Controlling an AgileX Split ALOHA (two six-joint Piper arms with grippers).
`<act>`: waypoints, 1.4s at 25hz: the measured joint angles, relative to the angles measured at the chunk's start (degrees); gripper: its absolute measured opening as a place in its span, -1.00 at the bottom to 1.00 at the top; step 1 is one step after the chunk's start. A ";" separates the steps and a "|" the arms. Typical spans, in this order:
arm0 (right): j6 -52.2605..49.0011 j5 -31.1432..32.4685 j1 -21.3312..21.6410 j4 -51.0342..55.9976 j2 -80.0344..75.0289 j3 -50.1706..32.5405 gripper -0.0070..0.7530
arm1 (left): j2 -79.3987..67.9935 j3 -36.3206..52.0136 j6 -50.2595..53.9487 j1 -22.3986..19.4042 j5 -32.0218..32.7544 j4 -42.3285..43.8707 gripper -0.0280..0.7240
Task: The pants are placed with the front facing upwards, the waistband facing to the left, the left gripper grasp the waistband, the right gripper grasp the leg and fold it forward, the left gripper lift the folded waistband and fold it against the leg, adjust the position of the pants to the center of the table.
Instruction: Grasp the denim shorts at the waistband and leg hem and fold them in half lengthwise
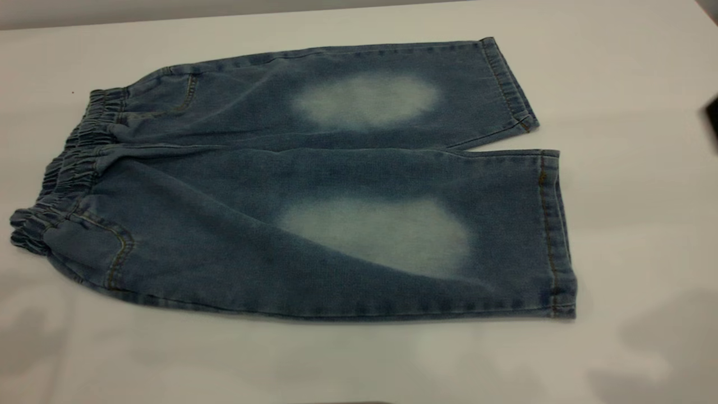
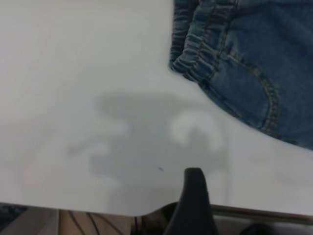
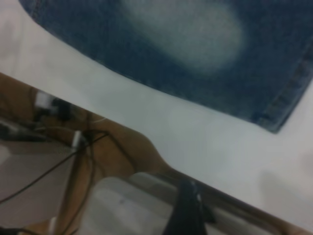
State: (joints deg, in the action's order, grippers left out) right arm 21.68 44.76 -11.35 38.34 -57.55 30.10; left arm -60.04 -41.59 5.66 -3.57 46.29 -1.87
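My right gripper will grip the near leg's outer hem corner [image 1: 564, 308] [image 3: 269, 122] of the blue denim pants, because that leg gets folded forward.
The blue denim pants [image 1: 336, 179] lie flat on the white table [image 1: 628, 235], front up. Each leg has a pale faded oval. The ruffled waistband [image 1: 67, 168] points left and the hems point right. The near leg [image 1: 387, 241] lies toward the table's front edge. No gripper touches the pants. A black part of my left gripper [image 2: 194, 205] shows over the table's near edge, well apart from the waistband [image 2: 203, 44]. A black part of my right gripper [image 3: 188, 210] hangs off the table's near edge, apart from the leg [image 3: 195, 39] and its hem [image 3: 288, 98].
A dark object [image 1: 713, 120] pokes in at the exterior view's right edge. Below the table edge [image 3: 161, 169], the right wrist view shows cables [image 3: 78, 142] and a brown floor. Grey shadows [image 2: 156, 142] fall on the bare table near the waistband.
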 joint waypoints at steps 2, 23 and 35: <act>1.32 -2.19 0.00 2.79 -4.14 0.00 0.37 | -5.45 0.00 -0.09 0.00 -1.98 0.00 0.49; 11.79 -13.08 0.00 17.31 -25.29 0.24 0.37 | -47.18 -13.35 -4.13 -6.23 -12.65 -7.93 0.49; 12.01 -14.07 0.00 18.49 -25.29 0.24 0.37 | -56.17 -13.78 -3.90 -6.23 -16.24 -11.89 0.49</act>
State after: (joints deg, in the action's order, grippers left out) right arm 33.70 30.69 -11.35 56.82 -82.84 30.34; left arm -116.21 -55.37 1.76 -9.80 30.06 -13.76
